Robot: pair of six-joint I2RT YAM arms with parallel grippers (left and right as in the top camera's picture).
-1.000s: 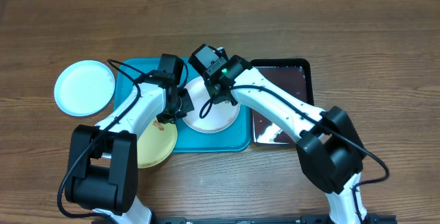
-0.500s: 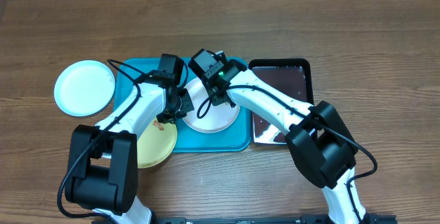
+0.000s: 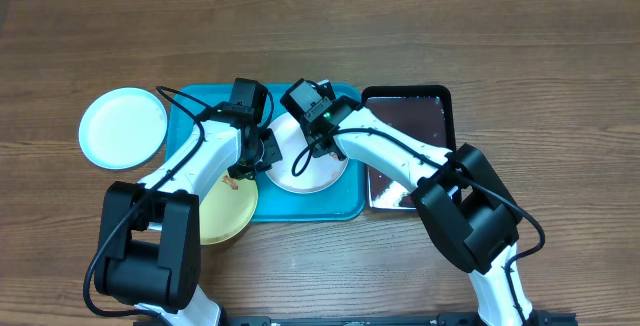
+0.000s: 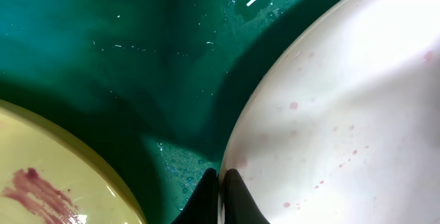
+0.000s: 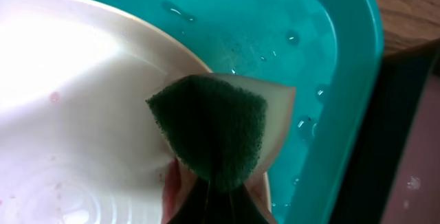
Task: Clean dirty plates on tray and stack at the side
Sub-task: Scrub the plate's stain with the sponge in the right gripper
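Note:
The sponge will go down from my right gripper in the glossy black tray (image 3: 425, 127), near its far outer corner.
The turquoise tray (image 3: 345, 201) lies mid-table. A white plate (image 3: 300, 173) with small red-brown specks lies in it. My left gripper (image 3: 262, 158) is shut on that plate's left rim; the left wrist view shows the fingertips (image 4: 220, 183) pinching the rim of the plate (image 4: 344, 114). My right gripper (image 3: 312, 146) is shut on a sponge (image 5: 213, 131), green side up, at the plate's right edge. A pale yellow plate (image 3: 225, 211) with a red smear overlaps the tray's front left corner. A white plate (image 3: 123, 128) lies on the table at the left.
A glossy black tray (image 3: 410, 126) lies against the turquoise tray's right side and shows in the right wrist view (image 5: 405, 148). Water drops lie on the tray floor (image 5: 275, 31). The yellow plate (image 4: 55, 176) sits close to the left fingers.
My right gripper with the sponge has moved down over the white plate. The left arm has not moved.

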